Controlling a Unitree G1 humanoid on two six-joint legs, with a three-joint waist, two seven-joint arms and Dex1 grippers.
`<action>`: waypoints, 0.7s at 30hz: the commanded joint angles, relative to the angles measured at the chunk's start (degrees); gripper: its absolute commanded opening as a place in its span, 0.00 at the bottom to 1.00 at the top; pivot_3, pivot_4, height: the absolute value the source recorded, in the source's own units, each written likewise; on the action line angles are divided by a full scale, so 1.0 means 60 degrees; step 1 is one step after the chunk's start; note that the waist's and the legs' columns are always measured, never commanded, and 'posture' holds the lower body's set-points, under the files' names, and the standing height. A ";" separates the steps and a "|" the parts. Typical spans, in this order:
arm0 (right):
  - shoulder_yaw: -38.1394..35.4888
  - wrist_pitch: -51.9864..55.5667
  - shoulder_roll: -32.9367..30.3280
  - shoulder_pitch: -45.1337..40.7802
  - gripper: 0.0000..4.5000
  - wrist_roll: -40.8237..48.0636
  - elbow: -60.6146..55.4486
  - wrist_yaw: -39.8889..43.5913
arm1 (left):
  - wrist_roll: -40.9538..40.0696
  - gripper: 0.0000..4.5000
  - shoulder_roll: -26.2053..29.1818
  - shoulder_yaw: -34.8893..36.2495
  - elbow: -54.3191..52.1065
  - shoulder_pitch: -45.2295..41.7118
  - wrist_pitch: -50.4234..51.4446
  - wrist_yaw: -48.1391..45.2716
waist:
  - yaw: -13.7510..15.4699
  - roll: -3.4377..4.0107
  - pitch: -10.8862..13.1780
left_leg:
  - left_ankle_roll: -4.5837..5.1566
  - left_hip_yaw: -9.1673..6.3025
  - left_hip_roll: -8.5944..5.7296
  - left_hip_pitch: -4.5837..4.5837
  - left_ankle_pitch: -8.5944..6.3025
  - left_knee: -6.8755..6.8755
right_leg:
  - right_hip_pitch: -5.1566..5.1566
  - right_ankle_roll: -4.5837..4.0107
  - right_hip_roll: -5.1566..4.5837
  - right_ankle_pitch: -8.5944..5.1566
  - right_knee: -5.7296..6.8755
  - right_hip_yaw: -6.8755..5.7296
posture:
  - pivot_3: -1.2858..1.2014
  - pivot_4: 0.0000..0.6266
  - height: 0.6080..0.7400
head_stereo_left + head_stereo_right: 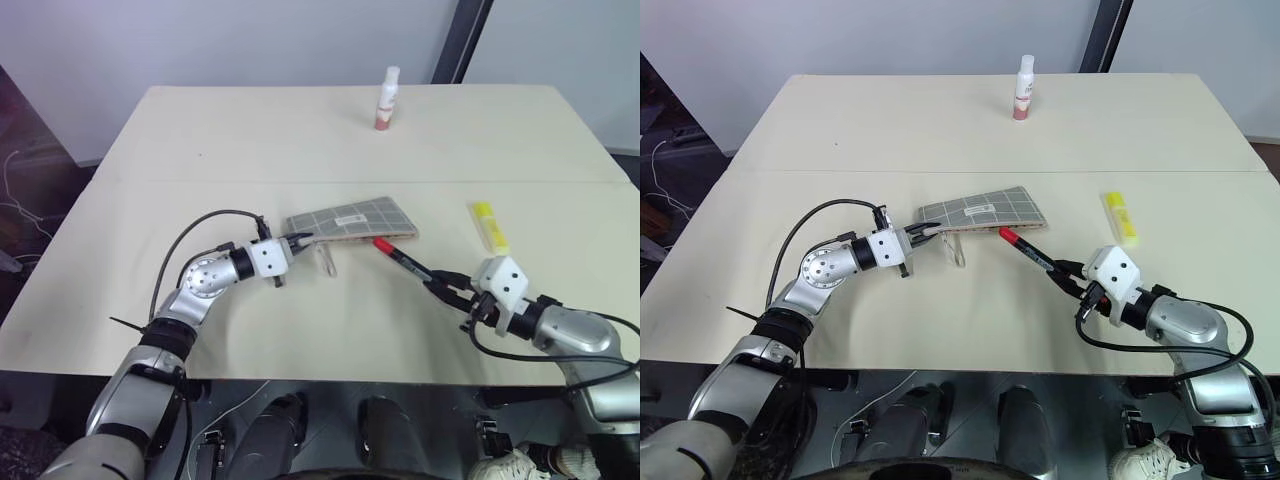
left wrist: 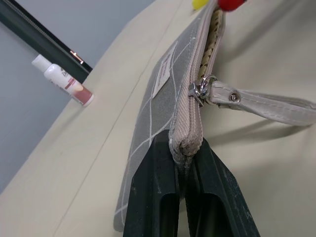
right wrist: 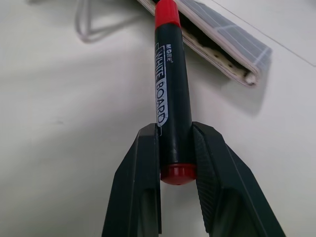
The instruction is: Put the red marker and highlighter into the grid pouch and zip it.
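Note:
The robot's right gripper will put the red marker down inside the gaping zipper edge of the grid pouch [image 1: 376, 234] [image 3: 195, 30].
The grid pouch [image 1: 355, 222] lies mid-table, grey with white lines, its zipper edge facing me. My left gripper [image 1: 300, 242] is shut on the pouch's left end, just behind the metal zipper pull [image 2: 205, 89] and its wrist strap [image 2: 266, 103]. Past the pull the zipper gapes, showing the dotted lining. My right gripper [image 1: 440, 283] is shut on the tail of the red marker [image 1: 400, 257], a dark barrel with red cap [image 3: 167, 14] whose tip sits at the pouch's open edge. The yellow highlighter [image 1: 489, 225] lies on the table to the right, apart from both grippers.
A white bottle [image 1: 387, 98] with a reddish base stands at the far middle of the cream table [image 1: 250, 150]. A seam runs across the tabletop behind the pouch. The table's front edge is just under both arms.

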 commanded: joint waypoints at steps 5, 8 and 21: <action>0.0188 -0.0542 0.0111 -0.0632 0.09 -0.0309 0.0456 -0.0390 | -0.0136 0.00 -0.0005 -0.0003 -0.0429 -0.0062 -0.0189 -0.0216 | 0.0018 0.0000 0.0000 | 0.0003 -0.0002 -0.0002 -0.0007 -0.0001 -0.0008 | -0.0009 0.0002 0.0005 -0.0001 -0.0002 0.0003 | 0.52 0.24 1.00; 0.0586 -0.0401 0.0016 -0.0893 0.09 -0.0564 0.0435 -0.0361 | -0.0014 0.00 -0.0013 -0.0074 -0.0587 -0.0027 -0.0227 -0.0249 | 0.0003 0.0000 0.0000 | 0.0003 -0.0002 -0.0001 -0.0007 -0.0002 -0.0007 | -0.0008 0.0001 0.0006 -0.0001 -0.0001 0.0004 | 0.52 0.24 1.00; 0.3570 -0.1558 0.0197 -0.3948 0.09 -0.3720 0.1355 -0.0667 | -0.0424 0.00 -0.0077 -0.0301 -0.1263 -0.0300 -0.0100 -0.1175 | 0.0008 0.0000 0.0000 | 0.0002 -0.0003 -0.0003 -0.0008 0.0000 -0.0004 | -0.0012 0.0001 0.0012 -0.0001 -0.0001 0.0004 | 0.52 0.24 1.00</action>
